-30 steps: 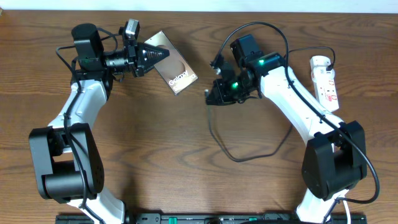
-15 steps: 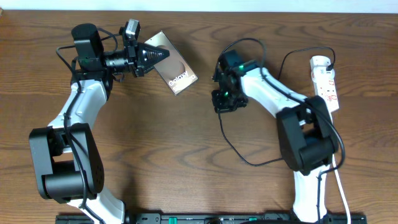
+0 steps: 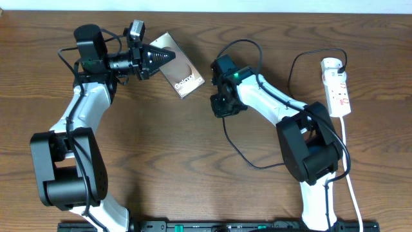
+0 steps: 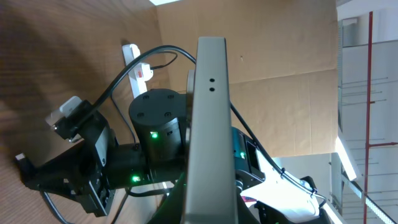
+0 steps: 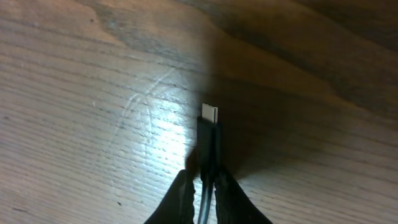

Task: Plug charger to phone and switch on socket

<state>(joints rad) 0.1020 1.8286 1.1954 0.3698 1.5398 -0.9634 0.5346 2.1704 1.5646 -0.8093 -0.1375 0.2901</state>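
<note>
The robot's right gripper will set the charger connector down close to the phone, on the wood point(image 3: 231, 114) between phone and socket.
The phone point(image 3: 183, 73) hangs slanted above the back of the table, and my left gripper point(image 3: 168, 57) is shut on its upper left end. In the left wrist view the phone point(image 4: 208, 118) shows edge-on, rising from between the jaws of the left gripper point(image 4: 208, 214). Just right of the phone, my right gripper point(image 3: 217, 107) points down at the table. It is shut on the charger point(image 5: 209, 134), whose metal connector tip point(image 5: 209, 114) sticks out past the fingers point(image 5: 233, 199). The charger's black cable point(image 3: 239, 151) loops across the wood to the white socket point(image 3: 338, 87) at the far right.
The socket's white cord point(image 3: 347, 174) runs down the right side to the front edge. The right arm's white links point(image 3: 277, 103) span the space between socket and phone. The socket also shows in the left wrist view point(image 4: 130, 59), behind the right arm.
The right arm has moved down, bringing the charger end closer to the table, and the cable loop has shifted with it. The left gripper and the phone have not moved.
</note>
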